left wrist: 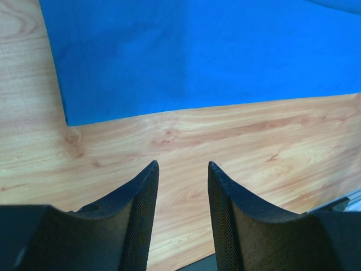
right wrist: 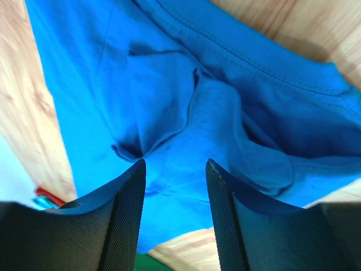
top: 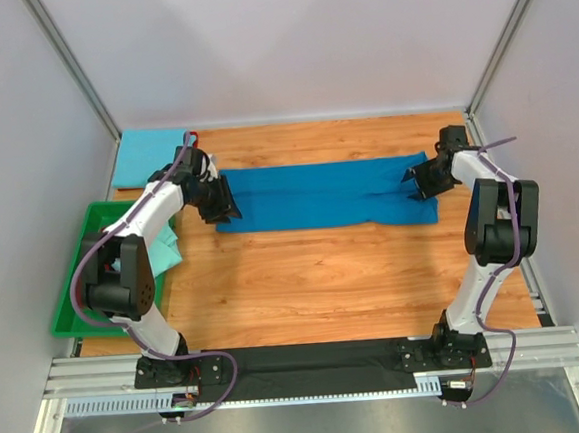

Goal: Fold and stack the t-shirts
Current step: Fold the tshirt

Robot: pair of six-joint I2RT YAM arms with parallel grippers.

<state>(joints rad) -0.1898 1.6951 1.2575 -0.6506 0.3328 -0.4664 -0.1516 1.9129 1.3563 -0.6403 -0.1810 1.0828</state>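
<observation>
The rumpled flap of the royal blue t-shirt stops short of the far edge of the t-shirt's strip, so my right gripper will pinch the flap's loose edge [right wrist: 169, 137] and pull it to that far edge.
A royal blue t-shirt [top: 323, 196] lies folded into a long strip across the far half of the wooden table. My left gripper [top: 225, 208] is at its left end. In the left wrist view this gripper [left wrist: 183, 166] is open over bare wood, just short of the shirt's [left wrist: 197, 51] near corner. My right gripper [top: 413, 181] is at the strip's right end. In the right wrist view it [right wrist: 175, 164] stands open above rumpled blue cloth [right wrist: 186, 113], with nothing pinched between its fingers.
A sky blue shirt [top: 149, 155] lies flat at the back left corner. A green tray [top: 71, 299] sits at the left edge with pale aqua cloth [top: 168, 248] spilling over its right side. Grey walls enclose the table on three sides.
</observation>
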